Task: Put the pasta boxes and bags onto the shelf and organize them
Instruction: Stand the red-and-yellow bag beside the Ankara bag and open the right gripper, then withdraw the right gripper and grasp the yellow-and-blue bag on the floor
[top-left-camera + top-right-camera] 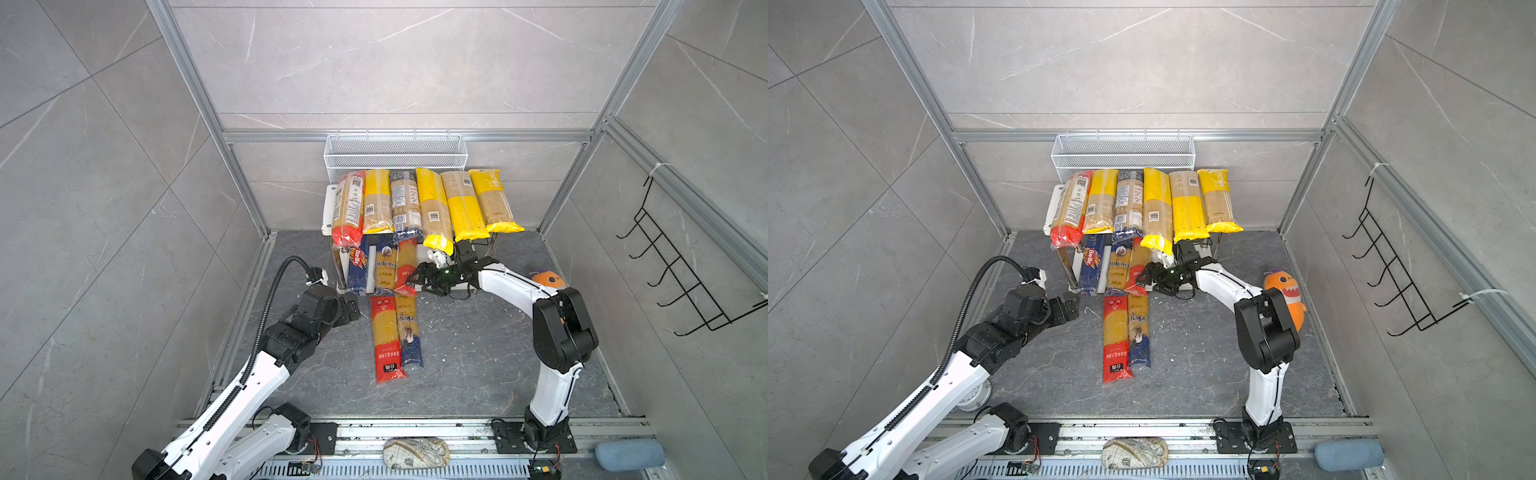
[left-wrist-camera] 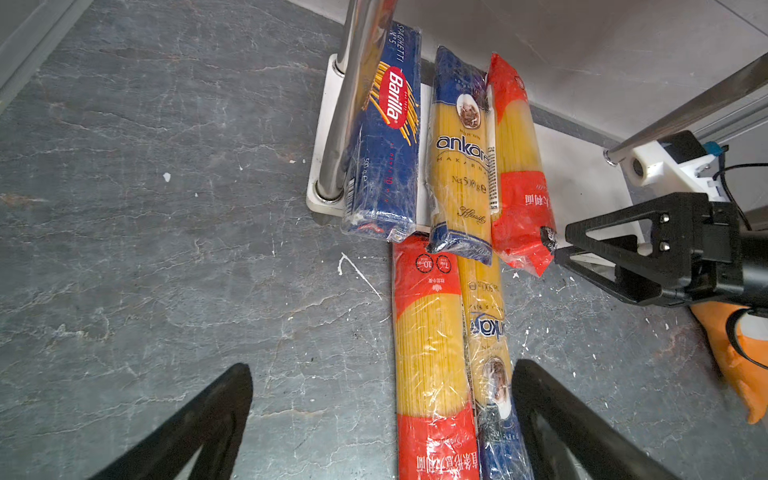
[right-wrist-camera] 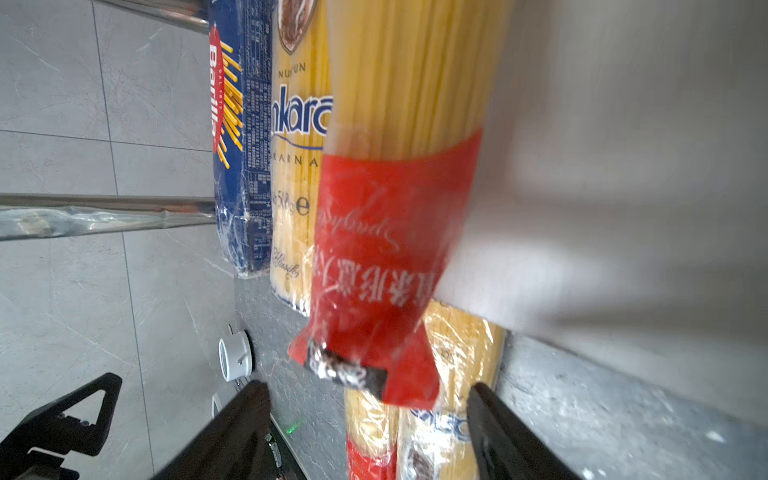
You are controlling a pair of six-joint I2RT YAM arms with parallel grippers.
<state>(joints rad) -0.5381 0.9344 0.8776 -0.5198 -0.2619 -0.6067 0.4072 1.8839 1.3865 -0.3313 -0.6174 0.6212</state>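
I will next move my right gripper to the blue end (image 1: 410,350) of the Ankara bag on the floor, beside the red-ended bag, and close it there.
The shelf (image 1: 330,208) stands at the back wall, its top board covered by several pasta bags (image 1: 432,208) side by side. On its lower board (image 2: 582,183) lie a blue Barilla box (image 2: 388,137), an Ankara bag (image 2: 459,158) and a red-ended bag (image 2: 519,166). A second red-ended bag (image 1: 386,336) and a second Ankara bag (image 1: 409,328) lie on the floor in front. My right gripper (image 1: 415,280) is open just off the overhanging end of the shelved red-ended bag (image 3: 386,232). My left gripper (image 1: 353,305) is open beside the floor packs, holding nothing.
A white wire mesh basket (image 1: 395,151) hangs behind the shelf. A black hook rack (image 1: 681,270) hangs on the right wall. An orange plush toy (image 1: 1287,295) sits behind my right arm. A chrome shelf leg (image 2: 349,104) stands beside the Barilla box.
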